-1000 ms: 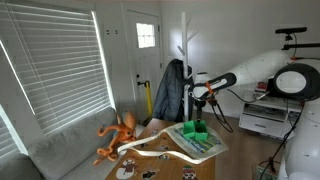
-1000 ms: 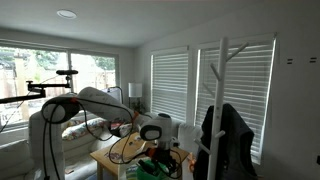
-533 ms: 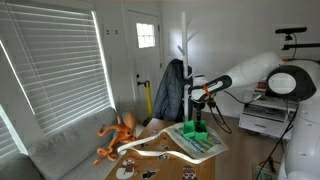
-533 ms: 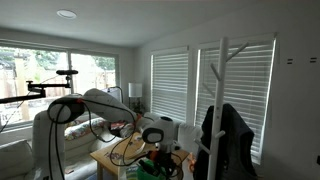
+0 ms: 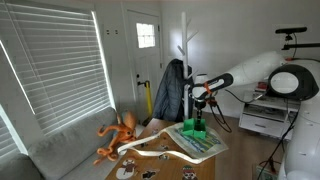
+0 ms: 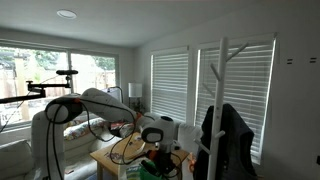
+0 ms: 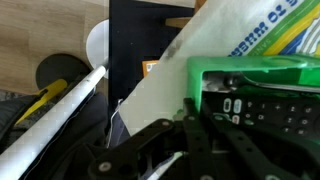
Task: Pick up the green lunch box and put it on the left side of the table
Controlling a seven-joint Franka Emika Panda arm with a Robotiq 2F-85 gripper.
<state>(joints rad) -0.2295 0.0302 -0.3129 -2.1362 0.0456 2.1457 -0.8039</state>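
Note:
The robot's gripper should release the green lunch box on the bare wood (image 5: 174,172) in front of the pale printed sheet. The lunch box still sits on the sheet.
The green lunch box (image 5: 197,129) rests on a pale printed sheet (image 5: 206,143) on the low wooden table (image 6: 104,158). In the wrist view its bright green rim (image 7: 250,66) fills the right side, and a dark object with buttons lies inside. My gripper (image 5: 199,120) hangs straight over the box. Its black fingers (image 7: 178,122) are pinched together at the box's left wall, so the gripper (image 7: 192,104) is shut on that wall. The box still sits on the sheet. In an exterior view the gripper (image 6: 155,150) is partly hidden behind cables.
An orange octopus toy (image 5: 118,135) lies on the sofa beside the table. A white rod (image 7: 60,115), a yellow-handled tool (image 7: 35,105) and a black panel (image 7: 135,50) are by the table. A coat rack (image 5: 172,90) stands behind it and a white cabinet (image 5: 265,120) beside it.
The jaws have closed from wide open onto the lunch box wall. The arm and the box have hardly moved.

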